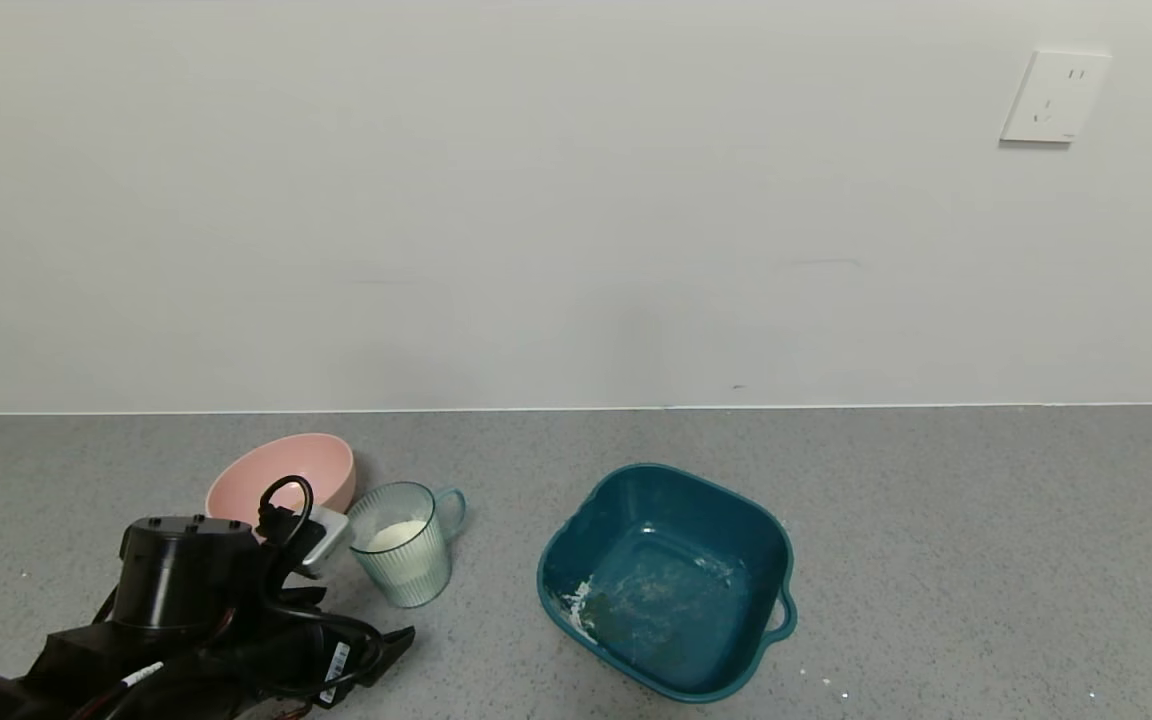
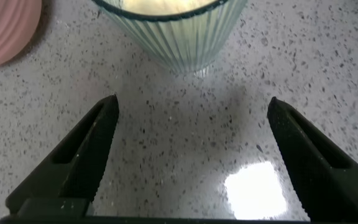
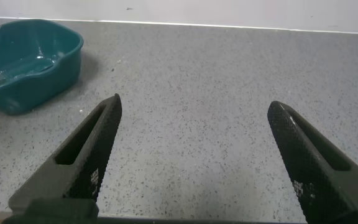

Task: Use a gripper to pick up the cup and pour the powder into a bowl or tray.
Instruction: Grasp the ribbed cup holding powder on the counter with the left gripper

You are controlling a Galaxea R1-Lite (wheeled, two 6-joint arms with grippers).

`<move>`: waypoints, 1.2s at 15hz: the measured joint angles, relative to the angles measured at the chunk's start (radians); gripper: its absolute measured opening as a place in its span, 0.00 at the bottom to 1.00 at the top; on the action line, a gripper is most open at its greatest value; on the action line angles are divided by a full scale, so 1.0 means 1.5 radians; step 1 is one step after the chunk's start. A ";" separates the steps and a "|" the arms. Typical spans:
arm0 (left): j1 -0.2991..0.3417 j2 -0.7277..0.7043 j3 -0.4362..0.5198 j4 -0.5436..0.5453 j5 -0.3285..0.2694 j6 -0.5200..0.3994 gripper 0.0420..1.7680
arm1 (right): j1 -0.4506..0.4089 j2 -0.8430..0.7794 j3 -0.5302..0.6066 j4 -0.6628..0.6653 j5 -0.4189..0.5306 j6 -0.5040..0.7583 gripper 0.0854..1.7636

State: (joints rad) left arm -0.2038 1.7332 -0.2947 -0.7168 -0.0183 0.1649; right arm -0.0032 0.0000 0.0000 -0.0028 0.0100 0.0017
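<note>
The ribbed lower body (image 1: 411,578) (image 2: 182,48) of the cup will be gripped by my left gripper as it closes around it, well below the cup's rim and away from the cup's handle.
The cup (image 1: 406,548), a clear ribbed mug with its handle on the far right side, stands upright on the grey counter with a heap of white powder (image 1: 395,535) inside. My left gripper (image 1: 366,587) is open and empty, low on the counter just left of the cup. In the left wrist view the gripper (image 2: 192,104) has its jaws wide apart, with the cup (image 2: 178,34) and its powder (image 2: 160,6) just ahead of the fingertips and not between them. The teal basin (image 1: 766,545) sits to the right. My right gripper (image 3: 194,104) is open and empty over bare counter.
A pink bowl (image 1: 281,470) stands behind my left wrist, close to the cup; it also shows in the left wrist view (image 2: 5,31). The basin holds white powder smears (image 1: 576,603) and shows in the right wrist view (image 3: 27,62). A wall runs behind the counter.
</note>
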 joint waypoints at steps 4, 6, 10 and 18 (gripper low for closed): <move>0.001 0.062 0.042 -0.143 0.000 0.001 0.97 | 0.000 0.000 0.000 0.000 0.000 0.000 0.97; 0.001 0.097 0.065 -0.226 -0.001 0.001 0.97 | 0.000 0.000 0.000 0.000 0.000 0.000 0.97; 0.000 0.178 0.120 -0.433 -0.003 0.000 0.97 | 0.000 0.000 0.000 0.000 0.000 0.000 0.97; 0.000 0.281 0.168 -0.564 -0.006 -0.021 0.97 | 0.000 0.000 0.000 0.000 0.000 0.000 0.97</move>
State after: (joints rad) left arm -0.2038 2.1551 -0.0421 -1.5621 -0.0279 0.1328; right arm -0.0032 0.0000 0.0000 -0.0028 0.0104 0.0017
